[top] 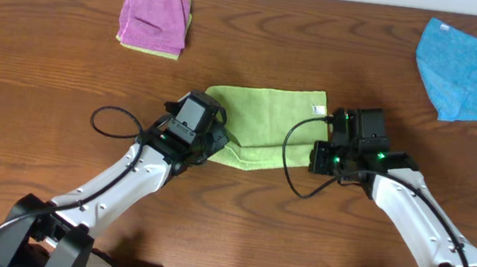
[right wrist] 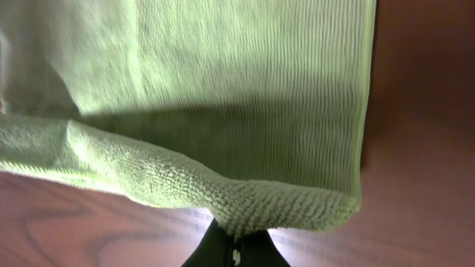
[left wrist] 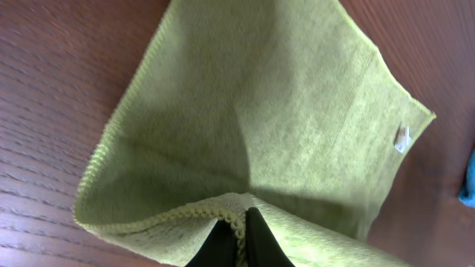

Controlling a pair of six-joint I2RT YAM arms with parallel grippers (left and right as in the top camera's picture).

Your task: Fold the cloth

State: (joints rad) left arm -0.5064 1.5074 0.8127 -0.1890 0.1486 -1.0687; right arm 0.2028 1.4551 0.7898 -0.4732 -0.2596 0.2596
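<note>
My left gripper needs to let go of the light green cloth's lifted corner just inside its back corner (top: 214, 95) nearest the pink cloth.
A light green cloth (top: 268, 119) lies in the middle of the table, its near edge lifted and doubled toward the back. My left gripper (top: 211, 142) is shut on the cloth's near left corner; in the left wrist view the stitched hem (left wrist: 223, 215) sits pinched between the black fingers (left wrist: 241, 245). My right gripper (top: 321, 151) is shut on the near right corner; in the right wrist view the cloth's folded edge (right wrist: 282, 204) bulges over the closed fingers (right wrist: 236, 252). A small white tag (left wrist: 402, 139) shows at the cloth's far right corner.
A pink cloth folded on a yellow-green one (top: 154, 20) lies at the back left. A blue cloth (top: 472, 69) lies at the back right. Black cables (top: 115, 125) loop beside each arm on the wooden table (top: 41, 68).
</note>
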